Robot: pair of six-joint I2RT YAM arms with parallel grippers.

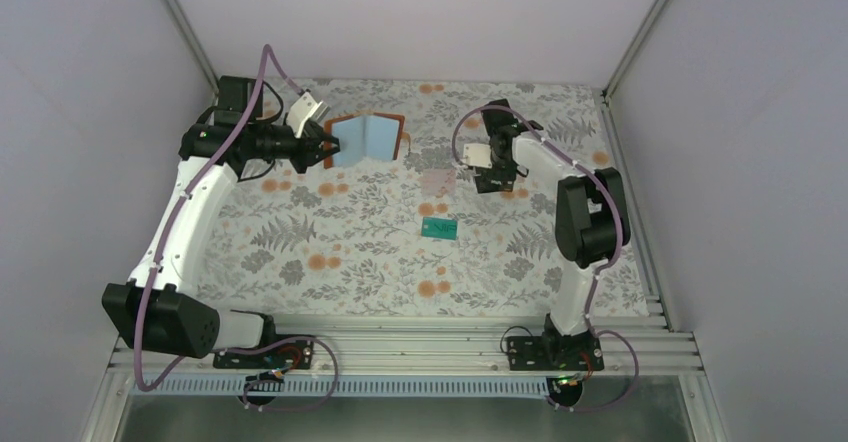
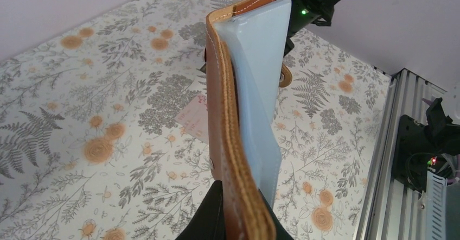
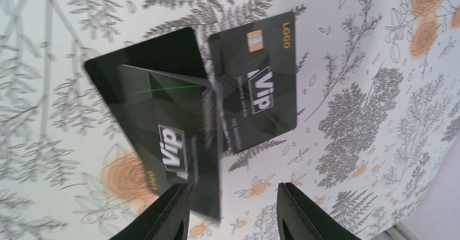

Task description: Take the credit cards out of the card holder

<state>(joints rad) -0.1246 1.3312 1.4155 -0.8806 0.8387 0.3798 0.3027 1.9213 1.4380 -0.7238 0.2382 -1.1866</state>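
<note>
I will use my left gripper to set the card holder down on the cloth [image 1: 358, 203], beside the pale pink card and teal card.
My left gripper [image 1: 325, 148] is shut on the left edge of the card holder [image 1: 366, 137]. It holds the holder open at the back of the table, rust-brown outside, pale blue-grey inside. In the left wrist view the holder [image 2: 222, 115] rises from between my fingers [image 2: 244, 223]. The pale pink card [image 1: 437, 180] lies on the cloth and also shows in the left wrist view [image 2: 192, 118]. The teal card [image 1: 439, 228] lies nearer. My right gripper [image 1: 492, 182] is open [image 3: 236, 213] just above a black VIP card [image 3: 255, 88] lying flat. A second blurred black VIP face [image 3: 173, 137] tilts by the left finger.
A floral cloth [image 1: 330, 252] covers the table. Metal rails [image 1: 420, 334] run along the near edge and grey walls close in the sides and back. The right arm's elbow [image 1: 590, 212] stands at the right side.
</note>
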